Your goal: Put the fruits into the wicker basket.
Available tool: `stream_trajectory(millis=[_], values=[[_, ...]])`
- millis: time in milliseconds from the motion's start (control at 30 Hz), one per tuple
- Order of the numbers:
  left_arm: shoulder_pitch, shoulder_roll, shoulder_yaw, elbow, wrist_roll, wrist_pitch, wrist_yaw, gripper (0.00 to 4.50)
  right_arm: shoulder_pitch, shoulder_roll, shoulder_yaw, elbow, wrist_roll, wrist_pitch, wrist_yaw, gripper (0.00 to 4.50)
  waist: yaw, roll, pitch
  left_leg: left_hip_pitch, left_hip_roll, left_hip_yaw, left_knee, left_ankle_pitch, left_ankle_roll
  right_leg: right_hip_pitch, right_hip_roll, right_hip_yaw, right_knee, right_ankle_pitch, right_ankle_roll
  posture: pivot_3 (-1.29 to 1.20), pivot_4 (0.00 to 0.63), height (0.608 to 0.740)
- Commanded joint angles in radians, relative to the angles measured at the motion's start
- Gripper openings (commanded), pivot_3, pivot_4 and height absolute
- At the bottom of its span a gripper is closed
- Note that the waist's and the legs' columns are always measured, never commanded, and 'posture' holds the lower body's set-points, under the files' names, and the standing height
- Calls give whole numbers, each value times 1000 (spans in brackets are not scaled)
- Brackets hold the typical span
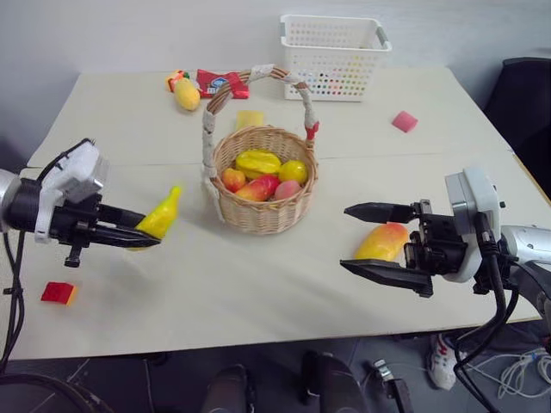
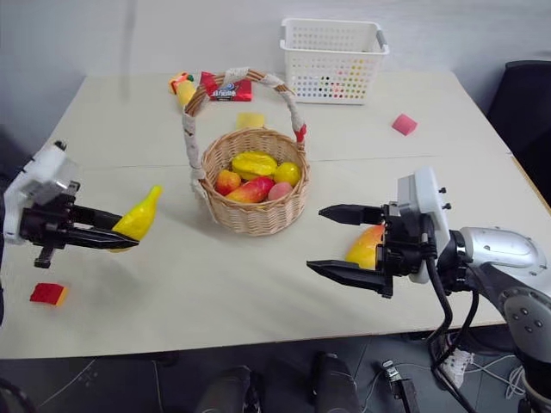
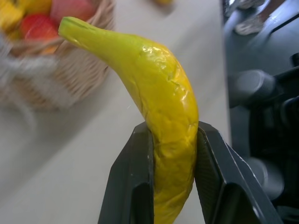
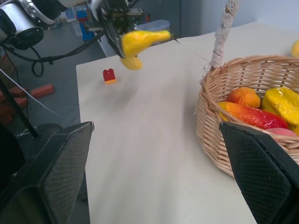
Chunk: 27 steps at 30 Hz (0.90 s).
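The yellow banana, now held above the table, will go down from my left gripper over the red and pink fruits (image 1: 267,190) (image 3: 51,29) along the front rim of the wicker basket.
My left gripper (image 1: 148,231) is shut on the lower end of the yellow banana (image 1: 162,213), held above the table to the left of the wicker basket (image 1: 258,217). In the left wrist view the banana (image 3: 159,107) sits clamped between both fingers (image 3: 133,182), its tip towards the basket. The basket holds several toy fruits under its arched handle. The mango (image 1: 384,241) lies on the table at the right. My right gripper (image 1: 344,237) hovers over it, open and pointing left, with nothing between its fingers (image 4: 51,172) in the right wrist view.
A white plastic mesh basket (image 1: 331,56) stands at the back. A pink block (image 1: 405,121) lies back right, a red-and-yellow cube (image 1: 58,293) front left. A yellow toy (image 1: 186,93), a red packet (image 1: 220,83) and a flat yellow piece (image 1: 250,119) lie behind the basket.
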Motion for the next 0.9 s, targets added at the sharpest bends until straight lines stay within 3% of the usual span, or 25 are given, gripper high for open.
stream_trajectory(millis=[33, 100, 200, 367, 600, 900], values=[[-145, -123, -31, -68, -89, 167, 202, 779, 9, -7, -38, -44, 33, -3, -24, 4500, 11, 0, 0, 0, 0, 0, 0, 0, 0, 1, 0, 2, 0, 0, 0, 0, 150, 740], [-228, -238, -46, -86, -129, 271, 330, 779, 17, -6, -41, -54, 37, -5, -37, 4500, 11, -1, 0, 1, -1, -2, 1, 0, 0, 3, 0, 3, 0, 1, 1, 0, 150, 740], [-324, -436, -83, -72, -78, 389, 586, 779, 32, -6, -52, -69, 44, -9, -59, 4500, 11, -1, 0, 0, -2, -2, 1, 0, 1, 4, 0, 3, -2, 2, 2, 0, 150, 740], [-415, -636, -80, 1, -31, 453, 806, 779, 66, -3, -68, -101, 55, -16, -91, 4500, 8, -1, 0, 1, -2, -2, 0, 0, 1, 4, 1, 2, -5, 2, 3, 0, 150, 740], [-466, -718, -123, 110, 44, 332, 884, 779, 92, 1, -76, -128, 61, -28, -128, 4500, 9, -1, 0, 2, -2, -1, 0, 0, 1, 4, 1, 1, -4, 2, 3, 0, 150, 740], [-555, -785, 20, 181, -99, 466, 897, 779, 129, -3, -93, -153, 68, -35, -153, 4500, 10, -1, 0, 0, -2, -1, 0, 0, 1, 4, 1, -3, -6, 3, 4, 0, 150, 740]])
